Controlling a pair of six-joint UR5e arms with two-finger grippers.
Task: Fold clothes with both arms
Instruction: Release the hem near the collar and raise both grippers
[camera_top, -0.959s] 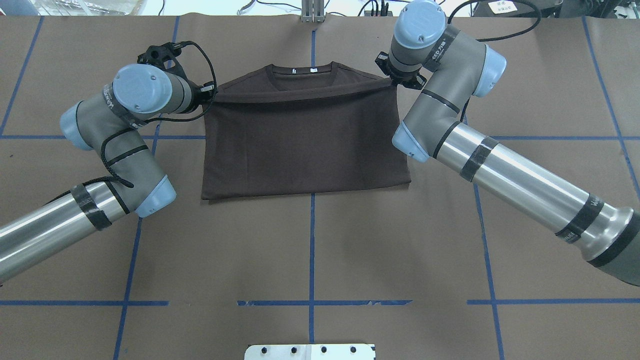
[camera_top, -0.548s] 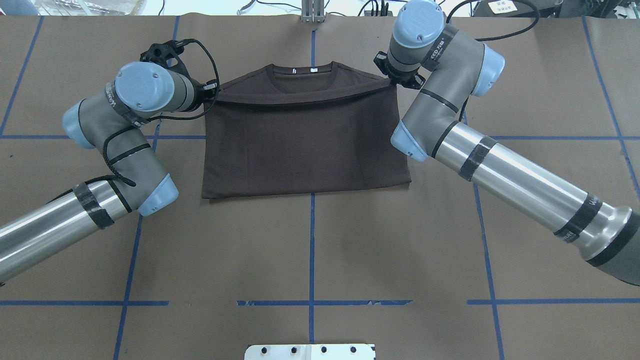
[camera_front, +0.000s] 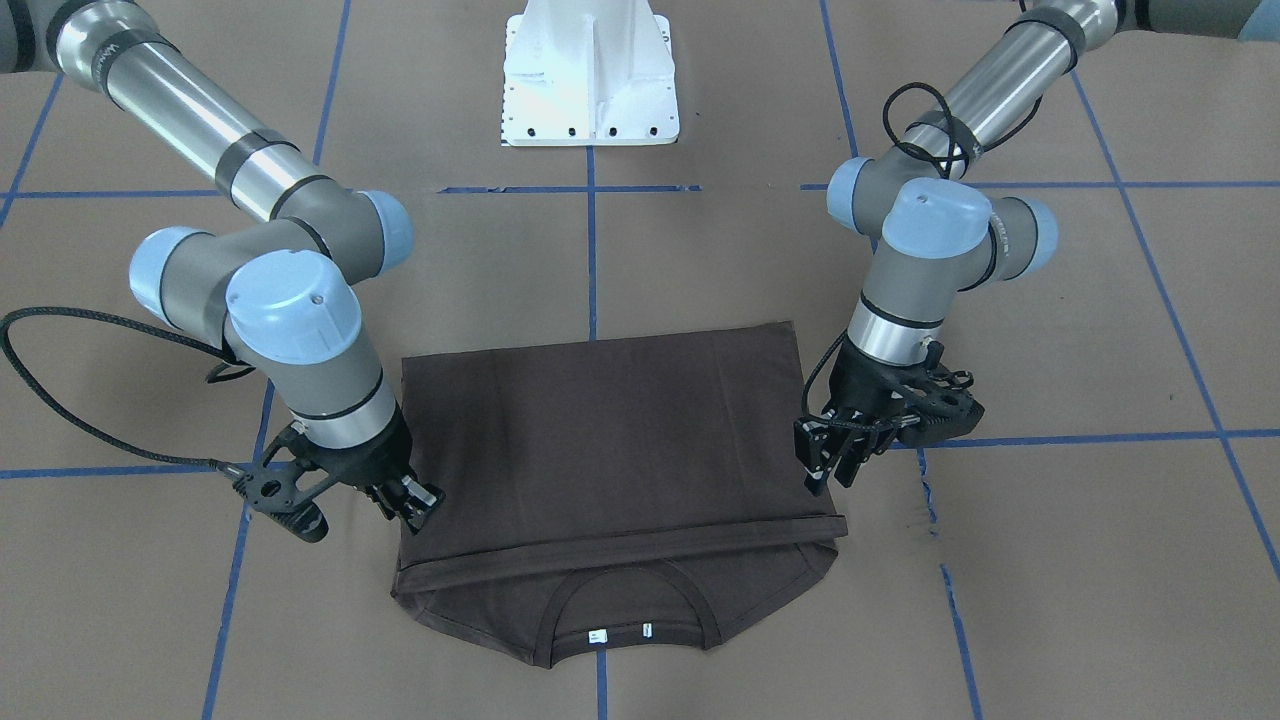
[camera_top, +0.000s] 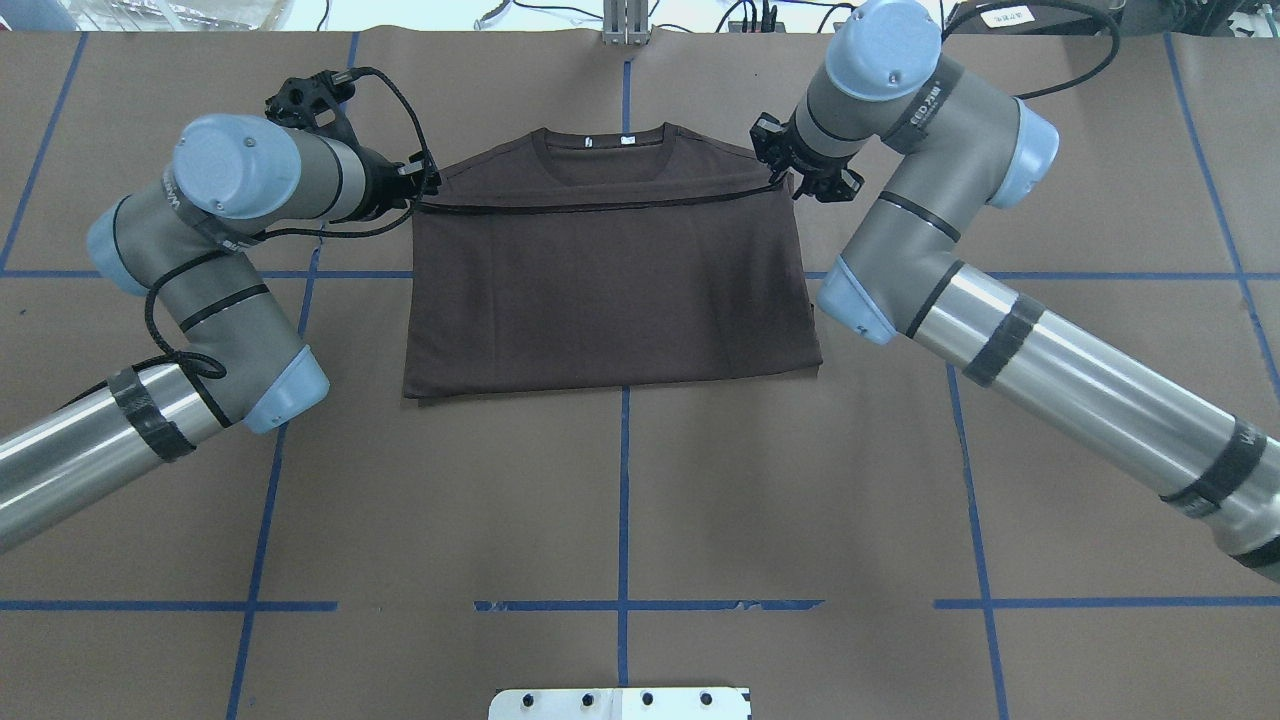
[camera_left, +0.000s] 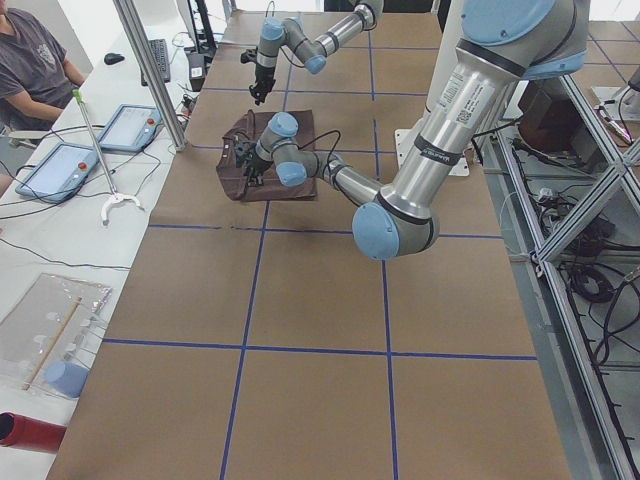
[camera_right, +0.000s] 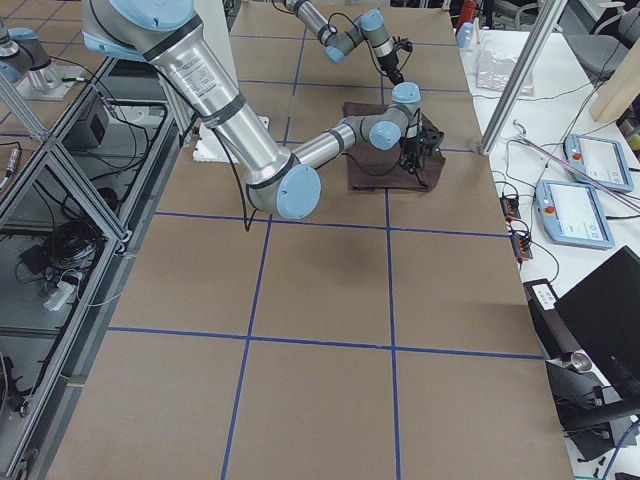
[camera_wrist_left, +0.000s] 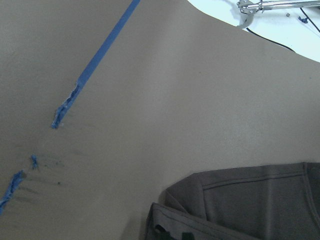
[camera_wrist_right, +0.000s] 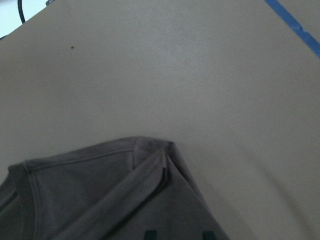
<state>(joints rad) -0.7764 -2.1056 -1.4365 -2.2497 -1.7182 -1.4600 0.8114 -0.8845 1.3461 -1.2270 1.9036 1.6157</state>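
The dark brown T-shirt's fold corner (camera_front: 411, 362) on its own side, at the edge toward the white base pedestal, will be gripped by my right gripper.
The dark brown T-shirt (camera_top: 610, 290) lies flat at the far middle of the table, its lower half folded up over the chest. The folded hem ends just below the collar (camera_top: 605, 150) and the white neck tags (camera_top: 628, 140). My left gripper (camera_top: 428, 187) is at the hem's left corner and my right gripper (camera_top: 790, 180) at its right corner. In the front view the left gripper (camera_front: 828, 465) and right gripper (camera_front: 418, 505) hover just above the cloth with their fingers apart. Both wrist views show a flat shirt corner (camera_wrist_left: 250, 200) (camera_wrist_right: 100, 190).
Brown paper with blue tape lines (camera_top: 623, 500) covers the table. The white base pedestal (camera_front: 590, 70) stands at the robot's edge. In the left side view a seated person (camera_left: 30, 60) and tablets (camera_left: 55, 170) are beyond the left table edge.
The lifted hem has dropped flat onto the shirt. Both grippers have let it go, and both arms have swung outward and a little away from the shirt.
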